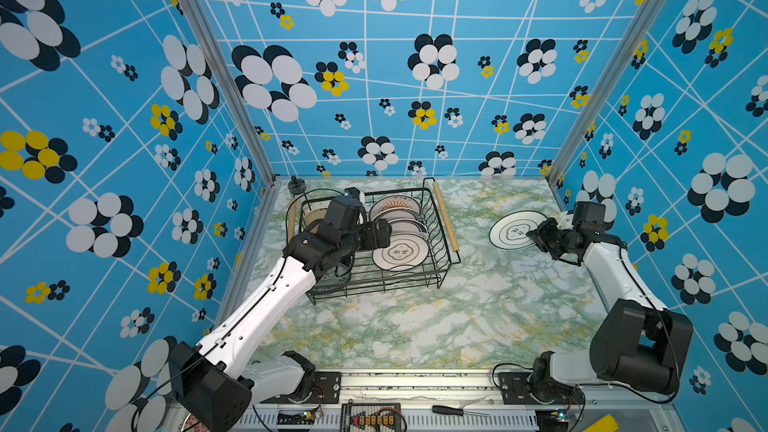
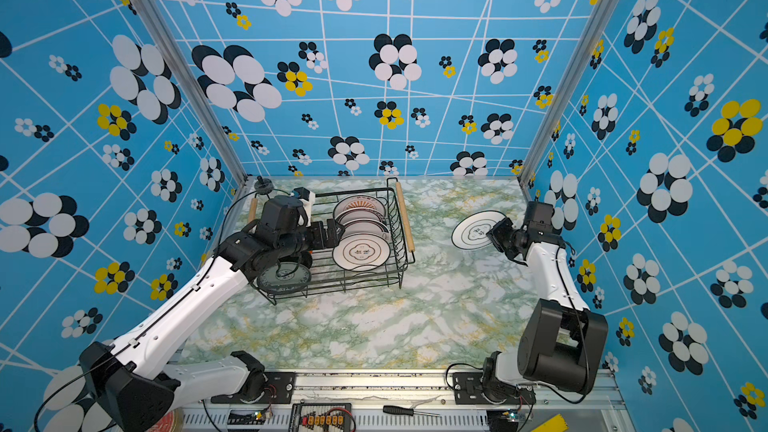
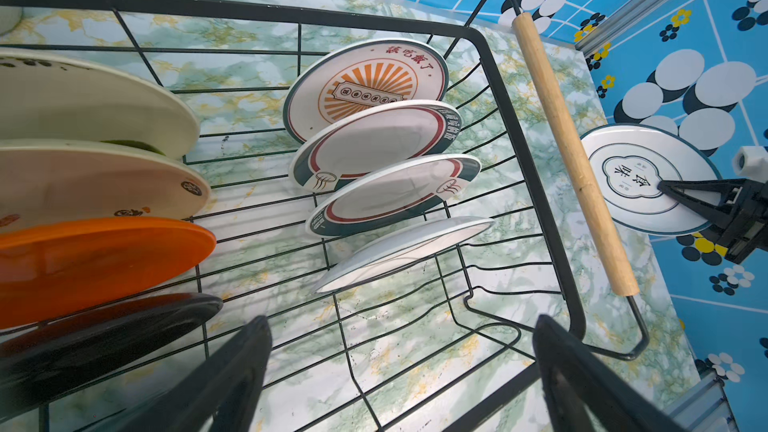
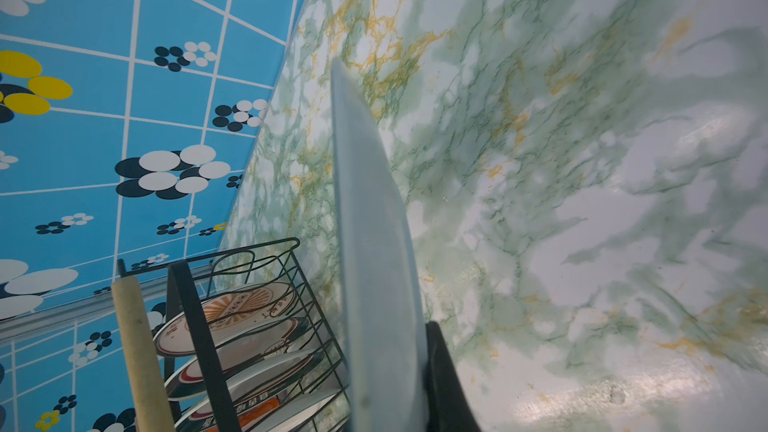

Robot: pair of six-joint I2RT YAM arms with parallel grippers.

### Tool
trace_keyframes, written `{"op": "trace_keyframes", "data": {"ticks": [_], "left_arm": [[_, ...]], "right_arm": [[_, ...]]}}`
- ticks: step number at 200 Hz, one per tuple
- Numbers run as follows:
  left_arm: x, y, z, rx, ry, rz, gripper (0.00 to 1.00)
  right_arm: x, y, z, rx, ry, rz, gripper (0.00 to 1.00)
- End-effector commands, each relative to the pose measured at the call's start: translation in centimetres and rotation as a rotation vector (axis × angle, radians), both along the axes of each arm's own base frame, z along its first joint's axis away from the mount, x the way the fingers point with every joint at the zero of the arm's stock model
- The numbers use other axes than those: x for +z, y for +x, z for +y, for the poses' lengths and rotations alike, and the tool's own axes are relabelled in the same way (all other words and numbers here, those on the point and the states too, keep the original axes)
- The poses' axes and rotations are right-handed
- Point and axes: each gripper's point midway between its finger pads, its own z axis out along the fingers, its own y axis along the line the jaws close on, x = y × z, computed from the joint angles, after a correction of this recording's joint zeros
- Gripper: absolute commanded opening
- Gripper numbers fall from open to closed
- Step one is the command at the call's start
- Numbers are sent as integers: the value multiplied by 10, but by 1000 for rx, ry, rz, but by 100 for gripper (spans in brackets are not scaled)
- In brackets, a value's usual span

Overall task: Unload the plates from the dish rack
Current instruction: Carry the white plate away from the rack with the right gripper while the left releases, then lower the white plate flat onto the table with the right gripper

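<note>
The robot's right gripper needs to release the white dark-rimmed plate on the bare marble table (image 1: 508, 239) between the dish rack's wooden handle and the side wall.
The black wire dish rack (image 1: 440, 280) (image 2: 399, 268) stands at the back left of the marble table. Several plates stand in it: white printed ones (image 1: 400, 252) (image 3: 365, 89) in one row, and cream (image 3: 91, 176), orange (image 3: 95, 259) and black (image 3: 104, 334) ones in the other. My left gripper (image 1: 380, 234) (image 3: 401, 322) hangs open over the rack between the rows, holding nothing. My right gripper (image 1: 536, 236) (image 4: 399, 347) is shut on the rim of a white dark-rimmed plate (image 1: 513, 230) (image 4: 370, 243), held tilted at the right of the table. Its far finger is hidden behind the plate.
The rack's wooden handle (image 1: 445, 218) lies between the rack and the held plate. A small black round object (image 1: 296, 187) sits in the back left corner. A screwdriver (image 1: 453, 410) lies on the front rail, and a red tin (image 2: 166, 421) shows at the front left.
</note>
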Motion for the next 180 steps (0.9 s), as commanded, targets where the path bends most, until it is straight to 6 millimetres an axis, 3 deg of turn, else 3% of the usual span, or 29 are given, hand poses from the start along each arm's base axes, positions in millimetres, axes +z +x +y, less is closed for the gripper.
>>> {"op": "trace_keyframes", "data": {"ticks": [1,28,115,152,180], "left_arm": [[14,-5,2,21,5,-65,99],[19,-10,-3,-27,4,-64,99],[19,-9,25,28,162,-85,99],[28,-15,28,41,71,-153,99],[15,-16,32,60,87,-81,99]], "right_arm": [[-4,11,-2,36,37,-40,1],[-20,14,-9,21,53,-14,2],[-50,25,-21,-24,118,-1,8],[-58,30,-23,-37,135,0,9],[-65,31,-24,-43,139,14,12]]}}
